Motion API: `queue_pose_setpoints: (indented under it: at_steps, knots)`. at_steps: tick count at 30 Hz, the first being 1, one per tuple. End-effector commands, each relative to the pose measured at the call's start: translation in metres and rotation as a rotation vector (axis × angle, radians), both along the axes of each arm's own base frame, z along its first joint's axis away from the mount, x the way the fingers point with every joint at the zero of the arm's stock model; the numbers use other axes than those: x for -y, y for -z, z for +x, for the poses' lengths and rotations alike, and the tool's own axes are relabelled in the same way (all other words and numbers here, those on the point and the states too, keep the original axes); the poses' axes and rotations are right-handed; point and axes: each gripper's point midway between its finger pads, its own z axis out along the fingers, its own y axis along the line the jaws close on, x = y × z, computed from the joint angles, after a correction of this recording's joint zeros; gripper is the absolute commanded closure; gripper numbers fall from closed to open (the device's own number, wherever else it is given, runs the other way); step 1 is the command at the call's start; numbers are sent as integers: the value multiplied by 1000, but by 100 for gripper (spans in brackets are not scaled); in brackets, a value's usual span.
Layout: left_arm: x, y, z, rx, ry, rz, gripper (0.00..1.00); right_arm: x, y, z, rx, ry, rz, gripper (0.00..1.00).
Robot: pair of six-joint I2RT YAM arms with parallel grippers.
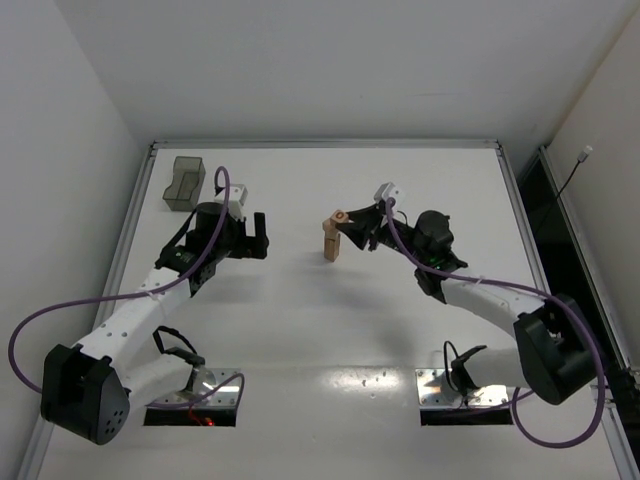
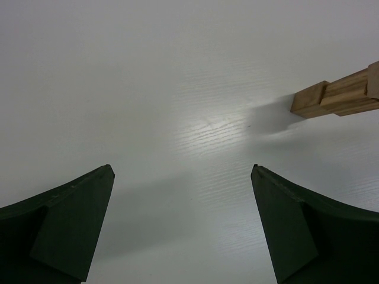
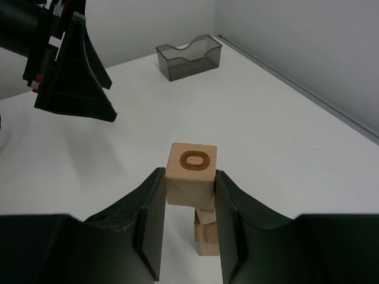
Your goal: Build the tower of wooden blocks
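My right gripper is going to set the ringed wood block down on top of the narrow tower (image 1: 332, 219) and let go of it there.
A narrow tower (image 1: 331, 243) of light wooden cubes stands at the table's middle. It also shows in the right wrist view (image 3: 206, 232) and at the right edge of the left wrist view (image 2: 337, 97). My right gripper (image 3: 189, 195) is shut on a wood block (image 3: 190, 173) marked with a dark ring, and holds it right above the tower's top; whether it touches the tower I cannot tell. In the top view that block (image 1: 340, 215) sits at the right gripper's (image 1: 344, 224) tip. My left gripper (image 1: 258, 235) is open and empty, left of the tower, and its fingers (image 2: 71, 219) frame bare table.
A dark grey translucent bin (image 1: 184, 183) stands at the far left corner and also shows in the right wrist view (image 3: 189, 57). The left arm's gripper (image 3: 74, 77) hangs at the upper left of the right wrist view. White walls enclose the table (image 1: 420, 330).
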Motion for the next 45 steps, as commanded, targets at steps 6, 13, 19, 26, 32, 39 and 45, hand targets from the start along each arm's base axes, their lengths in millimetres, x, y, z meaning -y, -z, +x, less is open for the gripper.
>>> queue_pose_setpoints:
  at_steps: [6, 13, 19, 26, 32, 39, 45]
  knots:
    - [8, -25, 12, 75, 8, -32, 0, -12, -34, 8, 126, -30, 42, 100]
    - [9, -24, 14, 75, 8, -32, 0, -18, -30, 11, 115, -40, 37, 100]
    - [9, -21, 15, 66, 8, -29, 0, -20, -26, 17, 96, -31, 28, 100]
    - [11, -23, 20, 75, 8, -32, 0, -25, -24, 22, 80, -29, 22, 100]
    - [12, -24, 22, 75, 8, -32, 0, -27, -28, 25, 80, -30, 31, 100]
    - [12, -24, 22, 75, 8, -32, 0, -27, -20, 25, 64, -30, 22, 100]
    - [12, -24, 22, 75, 8, -32, 0, -26, -14, 24, 48, -30, 14, 100]
